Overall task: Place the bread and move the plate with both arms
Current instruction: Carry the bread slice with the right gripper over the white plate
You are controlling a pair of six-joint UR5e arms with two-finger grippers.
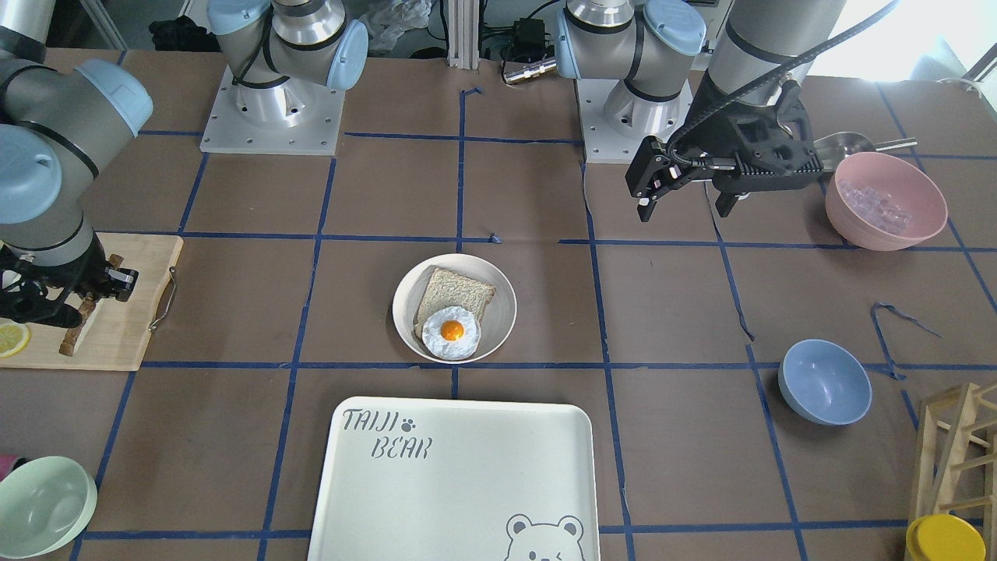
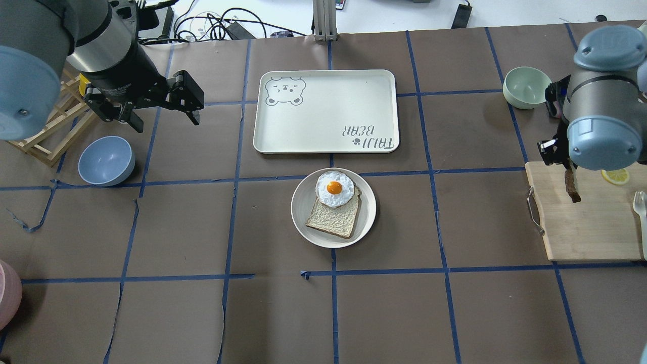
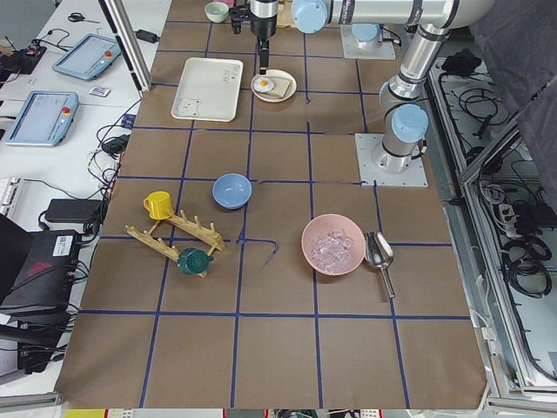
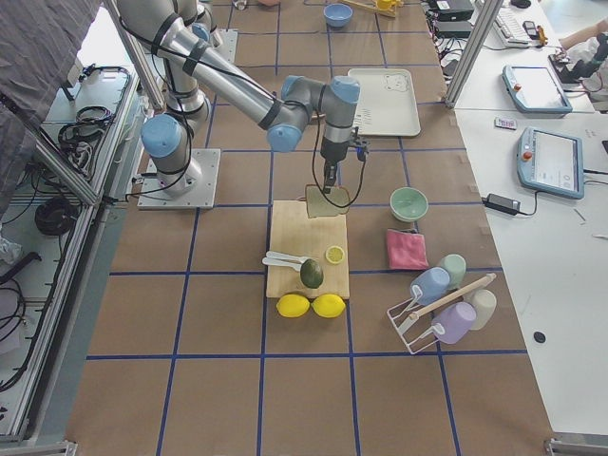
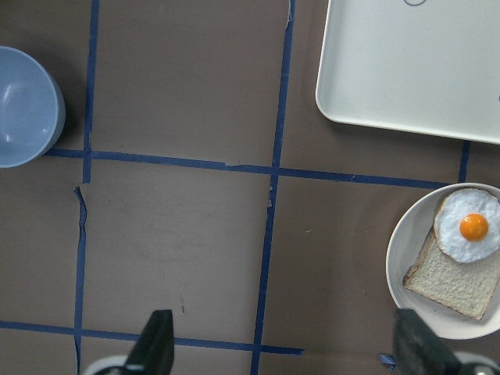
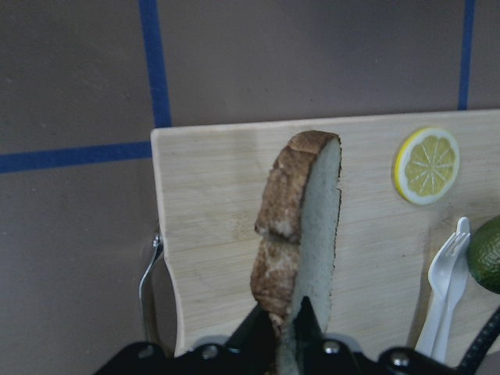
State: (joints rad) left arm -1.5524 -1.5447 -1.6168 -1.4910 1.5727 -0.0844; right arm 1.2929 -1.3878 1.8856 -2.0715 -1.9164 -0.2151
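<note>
My right gripper needs to let go of the bread on the tan slice (image 1: 437, 310) that is beside the egg yolk, within the cream plate.
The bread (image 6: 301, 226), a slice with dark brown crust and pale crumb, hangs on edge in my right gripper (image 6: 285, 316), which is shut on its upper edge just above the wooden cutting board (image 6: 211, 234). It also shows in the overhead view (image 2: 572, 186). The cream plate (image 2: 302, 215) sits mid-table and holds a tan slice (image 2: 333, 220) with a fried egg (image 2: 333, 188) on it. My left gripper (image 2: 167, 123) is open and empty, high above the table, far to the left of the plate (image 5: 398, 254).
The bear-printed tray (image 2: 326, 111) lies just beyond the plate. A blue bowl (image 2: 106, 161) and wooden rack (image 2: 45, 136) sit clear of my left arm. A green bowl (image 2: 526, 87), a lemon slice (image 2: 615, 176) and a white fork (image 6: 444, 289) are near the board. A pink bowl (image 1: 886, 200) stands by the left base.
</note>
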